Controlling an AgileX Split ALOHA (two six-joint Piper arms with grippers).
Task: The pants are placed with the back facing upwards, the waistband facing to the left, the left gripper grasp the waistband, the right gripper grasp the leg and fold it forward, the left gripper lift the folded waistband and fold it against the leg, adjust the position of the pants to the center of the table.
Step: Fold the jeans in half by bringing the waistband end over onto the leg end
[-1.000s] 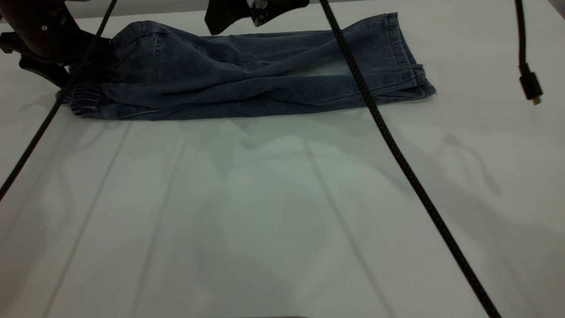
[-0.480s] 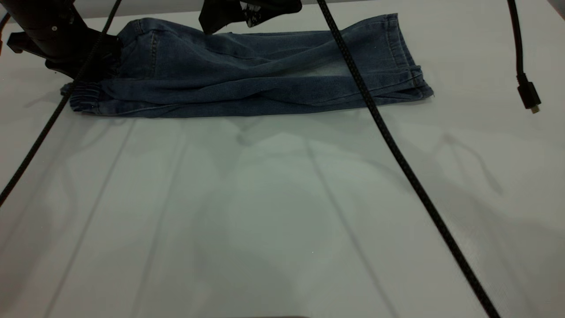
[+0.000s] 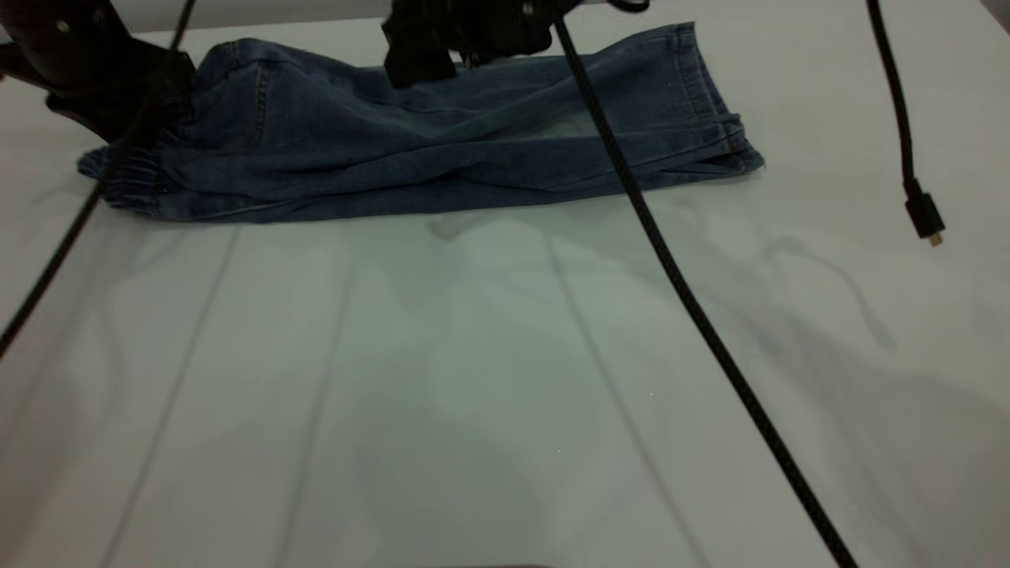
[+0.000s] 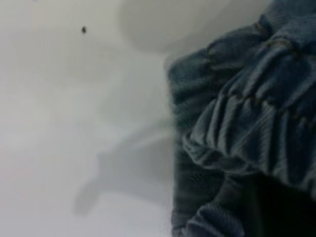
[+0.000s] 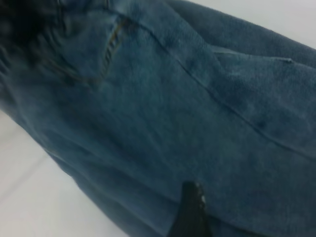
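Note:
My left gripper needs to let go of the waistband on top of the pant legs [image 3: 629, 132] near the stacked leg hems.
The pants [image 3: 442, 158] lie folded lengthwise across the far part of the table [image 3: 505, 394], elastic waistband [image 3: 126, 177] at the left and the leg [image 3: 686, 87] hems stacked at the right. My left gripper [image 3: 162, 99] is at the far left, shut on the bunched waistband [image 4: 247, 123], which fills the right part of the left wrist view. My right gripper [image 3: 458, 43] hangs low over the far edge of the pants' middle. Its wrist view shows mostly denim [image 5: 173, 108] with a stitched pocket close below, and some white table at the edges.
A black braided cable [image 3: 671, 276] runs diagonally across the pants and the table toward the near right. Another cable with a plug [image 3: 923, 217] dangles at the right. A third cable [image 3: 55, 260] slants down the left. The near table is bare.
The pants have slid left with the left gripper, the waistband end now farther left. The right gripper has dropped lower onto the pants' middle. The dangling plug has swung lower.

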